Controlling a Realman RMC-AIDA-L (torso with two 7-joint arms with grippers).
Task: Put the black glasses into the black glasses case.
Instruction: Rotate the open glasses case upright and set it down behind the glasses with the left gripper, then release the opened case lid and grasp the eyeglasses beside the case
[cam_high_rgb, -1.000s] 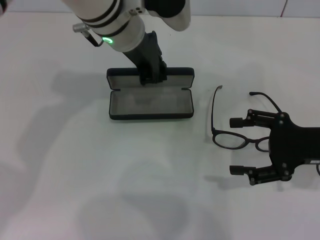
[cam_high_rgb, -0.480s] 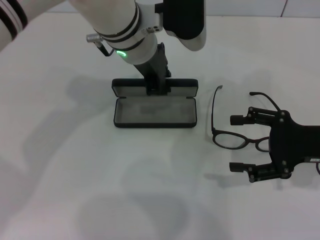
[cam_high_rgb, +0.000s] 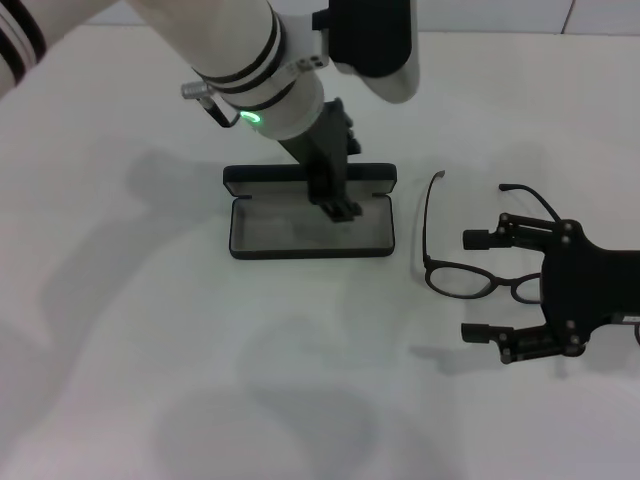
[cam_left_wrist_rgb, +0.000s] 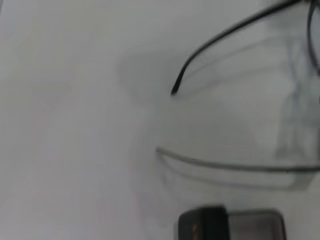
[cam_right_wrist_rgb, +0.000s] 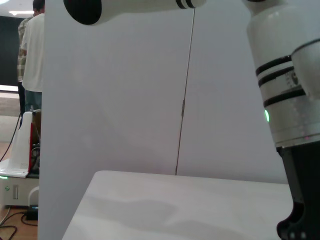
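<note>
The robot's right gripper should next go to the bridge (cam_high_rgb: 503, 283) between the lenses of the black glasses and close there.
The black glasses case (cam_high_rgb: 275, 232) lies open at the table's middle, with its grey lining up and its lid (cam_high_rgb: 270, 176) at the back. My left gripper (cam_high_rgb: 338, 205) hangs over the right half of the case's inside. The black glasses (cam_high_rgb: 462, 280) lie unfolded to the right of the case, temple arms pointing away from me. My right gripper (cam_high_rgb: 478, 287) is open, with one finger on either side of the glasses' left lens. A temple arm (cam_left_wrist_rgb: 227, 34) shows in the left wrist view.
The white table (cam_high_rgb: 150, 350) spreads wide on the left and front. The left arm (cam_right_wrist_rgb: 287, 100) fills the right side of the right wrist view, with a white wall panel (cam_right_wrist_rgb: 115, 100) behind the table's far edge.
My left gripper has moved from the case's rear lid forward over the lining. The case has slid a little to the right. The right gripper and glasses have stayed put.
</note>
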